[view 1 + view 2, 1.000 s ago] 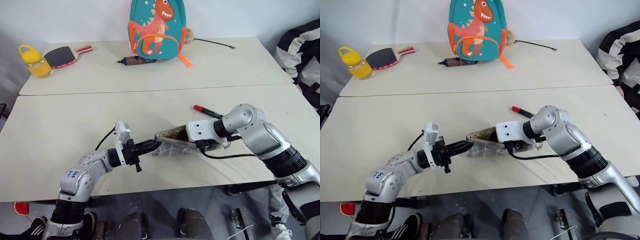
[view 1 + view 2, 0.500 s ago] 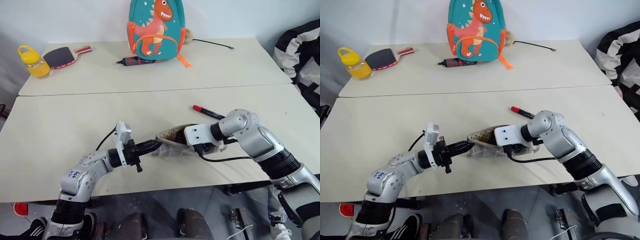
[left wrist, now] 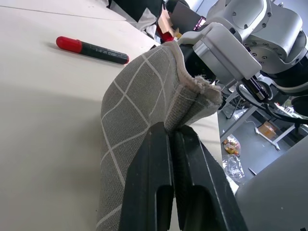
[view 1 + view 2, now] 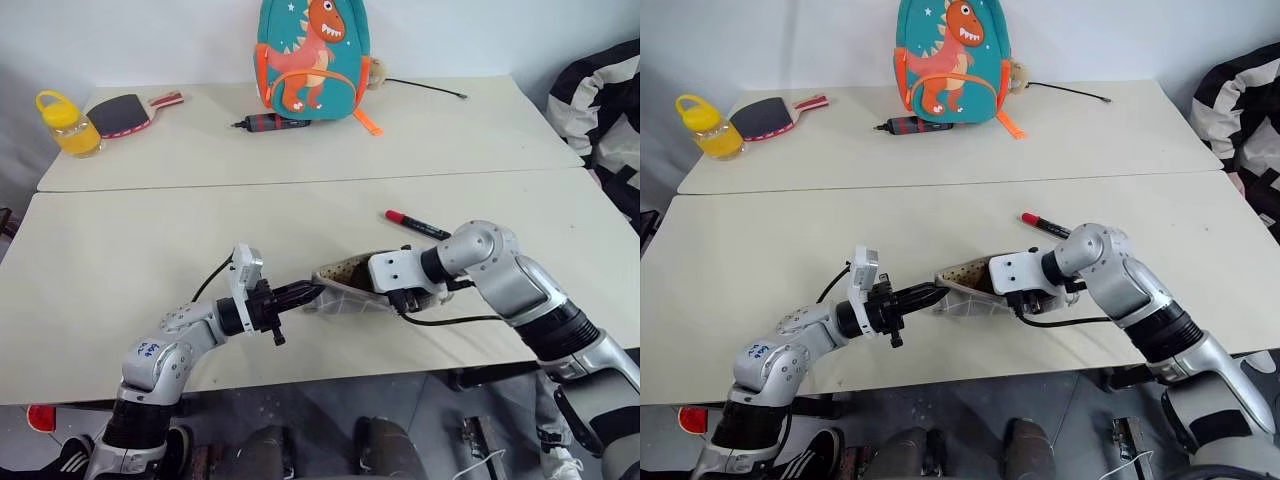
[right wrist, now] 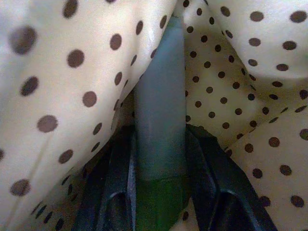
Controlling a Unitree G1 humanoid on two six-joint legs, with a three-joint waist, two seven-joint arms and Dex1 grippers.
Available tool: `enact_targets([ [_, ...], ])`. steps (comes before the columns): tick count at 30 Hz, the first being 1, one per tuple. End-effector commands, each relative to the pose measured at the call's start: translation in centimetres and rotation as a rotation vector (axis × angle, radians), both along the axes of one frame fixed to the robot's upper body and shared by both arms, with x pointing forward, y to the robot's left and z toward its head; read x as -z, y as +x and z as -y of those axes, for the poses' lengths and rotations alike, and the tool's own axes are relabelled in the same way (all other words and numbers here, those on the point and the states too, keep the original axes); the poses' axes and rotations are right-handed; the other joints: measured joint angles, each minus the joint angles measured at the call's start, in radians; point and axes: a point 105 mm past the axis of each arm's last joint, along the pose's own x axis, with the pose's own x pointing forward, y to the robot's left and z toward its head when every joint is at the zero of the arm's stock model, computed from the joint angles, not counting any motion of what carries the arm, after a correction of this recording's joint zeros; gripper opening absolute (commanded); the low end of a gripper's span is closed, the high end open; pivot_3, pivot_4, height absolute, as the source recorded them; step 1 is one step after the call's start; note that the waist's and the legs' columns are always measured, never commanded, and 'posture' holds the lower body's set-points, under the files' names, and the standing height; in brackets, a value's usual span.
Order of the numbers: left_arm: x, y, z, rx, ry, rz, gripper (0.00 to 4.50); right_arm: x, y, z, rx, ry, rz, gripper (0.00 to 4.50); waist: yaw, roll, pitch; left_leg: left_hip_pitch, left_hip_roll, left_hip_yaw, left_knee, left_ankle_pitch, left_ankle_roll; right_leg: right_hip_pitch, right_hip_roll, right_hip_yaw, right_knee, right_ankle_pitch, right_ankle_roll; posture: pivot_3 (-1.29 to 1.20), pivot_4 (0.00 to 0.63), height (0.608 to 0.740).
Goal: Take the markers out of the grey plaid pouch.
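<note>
I should set the pale green marker, which is still inside the pouch, on the table (image 4: 394, 263) just in front of the red-capped marker with my right gripper.
The grey plaid pouch (image 4: 345, 290) lies near the table's front edge with its mouth held open, showing the beige dotted lining. My left gripper (image 3: 172, 132) is shut on the pouch's rim at its left end. My right gripper (image 5: 159, 139) reaches inside the pouch, and its two black fingers (image 5: 115, 163) press on either side of a pale green marker (image 5: 160, 110). A second marker (image 4: 418, 224) with a red cap and a dark barrel lies on the table just behind the pouch.
On the far table stand a teal dinosaur backpack (image 4: 315, 55), a dark red-black pen-like tool (image 4: 272, 122), a table-tennis paddle (image 4: 125, 110), a yellow bottle (image 4: 65, 122) and a thin cable (image 4: 430, 88). Black-and-white fabric (image 4: 610, 90) hangs beyond the table's right edge.
The view has shifted a little. My left arm, the pouch and the red-capped marker stay where they were.
</note>
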Motion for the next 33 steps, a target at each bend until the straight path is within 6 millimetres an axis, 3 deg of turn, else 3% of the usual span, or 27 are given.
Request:
enact_targets([
  [1, -0.7, -0.2, -0.5, -0.014, 0.008, 0.046, 0.0, -2.3, -0.3, 1.2, 0.033, 0.053, 0.011, 1.04, 0.002, 0.0, 0.0, 0.0, 0.0, 0.0, 0.0, 0.0, 0.0, 0.0, 0.0, 0.0, 0.0, 0.0, 0.0, 0.0, 0.15, 0.74],
  [5, -0.7, -0.3, -1.0, -0.025, 0.01, 0.045, 0.0, -4.4, -0.6, 3.1, 0.078, 0.061, 0.02, 1.04, 0.005, 0.0, 0.0, -0.001, 0.0, -0.001, 0.0, 0.0, 0.0, 0.0, 0.0, 0.0, -0.001, 0.0, 0.0, 0.0, 0.15, 0.74],
  [8, -0.6, -0.2, -1.0, -0.031, 0.011, 0.048, 0.0, -5.3, -1.2, 3.0, 0.072, 0.113, 0.008, 1.04, 0.006, 0.0, 0.0, -0.002, -0.001, -0.001, 0.0, 0.0, 0.0, 0.0, 0.0, -0.001, -0.004, 0.0, 0.0, 0.0, 0.15, 0.74],
  [15, -1.5, 0.3, -0.1, -0.033, -0.001, 0.104, 0.0, -6.2, -3.7, -0.8, -0.013, 0.309, -0.127, 1.04, 0.005, 0.0, 0.0, -0.002, -0.001, -0.001, -0.001, 0.0, 0.0, 0.0, 0.0, -0.001, -0.004, 0.0, 0.0, 0.0, 0.15, 0.74],
  [26, -2.7, 0.1, 0.7, -0.012, 0.03, 0.225, 0.0, -8.4, -3.2, -4.3, -0.049, 0.5, -0.064, 1.04, 0.007, 0.0, 0.0, -0.003, -0.001, -0.001, -0.001, 0.0, 0.0, 0.0, 0.0, -0.001, -0.004, 0.0, 0.0, 0.0, 0.15, 0.74],
  [30, -3.2, 1.2, 0.0, -0.084, 0.066, 0.308, 0.0, -9.7, -3.4, -4.4, -0.067, 0.542, -0.057, 1.04, 0.009, 0.0, 0.0, -0.003, -0.001, -0.001, -0.001, 0.0, 0.0, 0.0, 0.0, -0.002, -0.004, 0.0, 0.0, 0.0, 0.15, 0.74],
  [33, -4.2, 2.4, -2.0, -0.158, 0.117, 0.39, 0.0, -12.8, -3.4, -4.4, -0.084, 0.658, -0.021, 1.04, 0.009, 0.0, 0.0, -0.003, -0.001, -0.001, -0.001, 0.0, 0.001, -0.001, 0.0, -0.002, -0.004, 0.0, 0.0, 0.0, 0.15, 0.74],
])
